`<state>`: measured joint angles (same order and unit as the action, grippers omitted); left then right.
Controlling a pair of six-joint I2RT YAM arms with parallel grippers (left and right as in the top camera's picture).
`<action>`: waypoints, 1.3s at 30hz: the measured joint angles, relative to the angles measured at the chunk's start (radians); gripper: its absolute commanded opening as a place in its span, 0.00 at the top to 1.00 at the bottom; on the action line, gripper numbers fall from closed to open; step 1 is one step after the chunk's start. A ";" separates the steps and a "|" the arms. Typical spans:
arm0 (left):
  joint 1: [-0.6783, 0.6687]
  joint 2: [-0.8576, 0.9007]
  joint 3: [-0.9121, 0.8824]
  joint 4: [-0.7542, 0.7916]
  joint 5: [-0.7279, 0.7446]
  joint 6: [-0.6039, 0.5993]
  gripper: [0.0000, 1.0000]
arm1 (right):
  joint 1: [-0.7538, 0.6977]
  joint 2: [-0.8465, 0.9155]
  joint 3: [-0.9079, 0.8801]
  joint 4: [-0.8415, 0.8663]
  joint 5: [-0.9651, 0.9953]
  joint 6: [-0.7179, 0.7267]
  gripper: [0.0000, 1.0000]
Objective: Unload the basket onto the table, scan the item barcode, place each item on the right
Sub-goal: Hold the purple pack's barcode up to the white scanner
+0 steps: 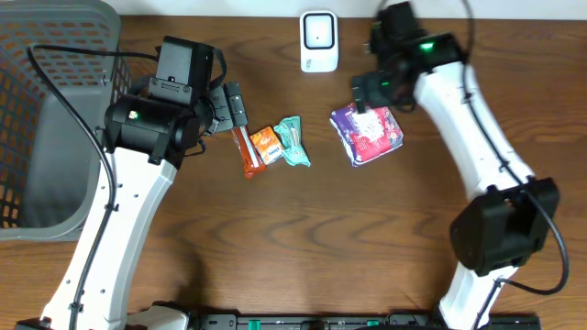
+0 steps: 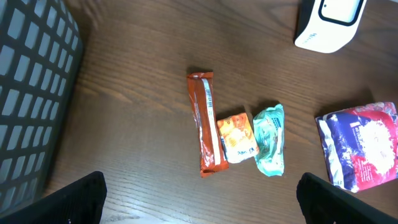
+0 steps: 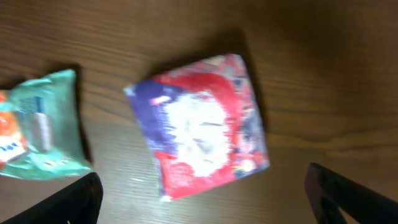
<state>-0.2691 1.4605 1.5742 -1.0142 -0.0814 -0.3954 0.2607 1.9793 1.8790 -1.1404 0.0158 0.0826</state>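
Observation:
The purple and red packet will have my right gripper closing on its near corner [image 1: 392,139] [image 3: 236,165], the one on the side that faces away from the teal packet.
The white barcode scanner [image 1: 318,41] stands at the table's far edge, also in the left wrist view [image 2: 329,25]. A purple and red packet [image 1: 367,133] lies flat on the table right of centre. My right gripper [image 1: 369,99] hovers over its far edge, open. In the blurred right wrist view the packet [image 3: 199,124] lies below the wide-apart fingers of that gripper [image 3: 202,193], free of them. My left gripper [image 1: 234,105] is open and holds nothing. In its wrist view this gripper [image 2: 202,199] sits near a red-brown bar [image 2: 205,124].
A small orange packet [image 1: 266,144] and a teal packet [image 1: 293,142] lie beside the red-brown bar [image 1: 244,151] at table centre. A grey basket [image 1: 46,119] fills the left side. The teal packet [image 3: 43,124] shows at the left of the right wrist view.

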 measured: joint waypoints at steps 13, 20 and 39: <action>0.000 0.000 0.000 0.000 0.000 0.000 0.02 | -0.228 0.081 -0.338 0.311 -0.484 -0.299 0.47; 0.000 0.000 0.000 0.000 0.000 0.000 0.02 | -0.217 0.153 -0.379 0.350 -0.584 -0.284 0.91; 0.000 0.000 0.000 0.000 0.000 0.000 0.02 | -0.145 0.013 -0.261 0.960 -0.590 0.205 0.99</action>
<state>-0.2691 1.4605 1.5742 -1.0145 -0.0814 -0.3954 0.1162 1.9923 1.6176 -0.1802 -0.5739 0.2874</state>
